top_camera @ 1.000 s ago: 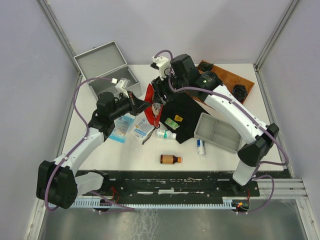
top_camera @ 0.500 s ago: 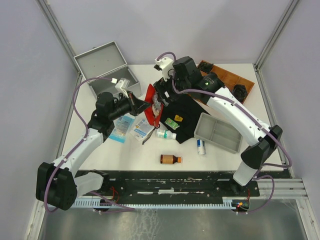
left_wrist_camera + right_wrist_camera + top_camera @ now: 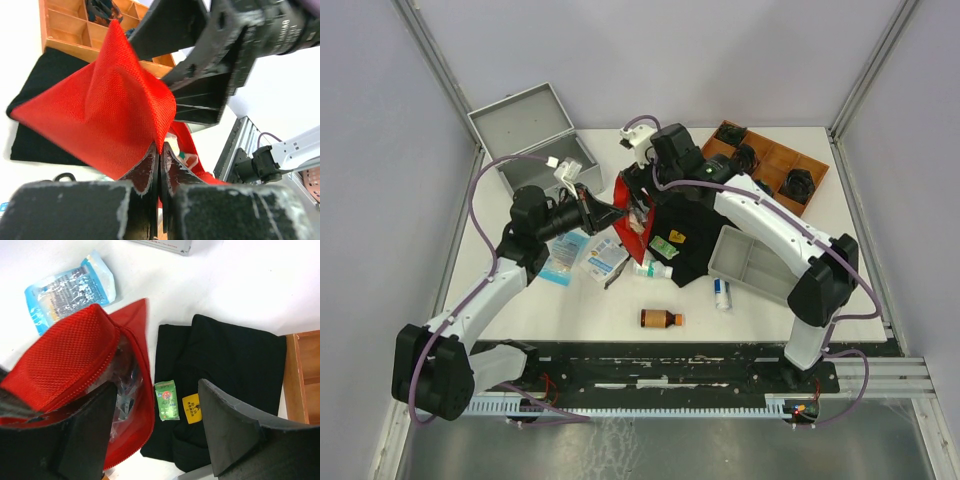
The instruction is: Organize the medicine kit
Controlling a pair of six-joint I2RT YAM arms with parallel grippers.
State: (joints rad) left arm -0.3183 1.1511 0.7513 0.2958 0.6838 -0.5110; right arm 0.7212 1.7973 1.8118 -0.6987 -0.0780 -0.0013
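Note:
My left gripper holds one side of the red pouch. My right gripper needs to grab the pouch across from that side, by its opening's edge [image 3: 652, 214] [image 3: 149, 392].
The medicine kit [image 3: 525, 135], a silver-grey metal case, stands with its lid raised at the back left; one corner of the kit [image 3: 170, 244] shows in the right wrist view. My left gripper [image 3: 610, 212] is shut on the fabric edge of a red pouch [image 3: 632, 222] and holds it off the table. In the left wrist view, the left gripper [image 3: 160, 150] pinches the red pouch [image 3: 100, 115]. My right gripper [image 3: 155, 390] is open at the unzipped mouth of the red pouch [image 3: 70, 360], one finger [image 3: 85, 440] against it, with clear plastic packets inside.
A black cloth [image 3: 690, 235] carries a green sachet [image 3: 166, 400]. Blue sachets [image 3: 565, 255], a white bottle [image 3: 652, 268] with a green label, a brown bottle [image 3: 660, 318] and a small blue-and-white bottle [image 3: 721, 292] lie in front. A grey divided tray [image 3: 755, 265] sits right, a wooden box [image 3: 770, 160] behind it.
My right gripper has shifted left and down onto the pouch's mouth, its jaws wider than a second ago. The left gripper has kept its hold, and the pouch is spread wider and leans more.

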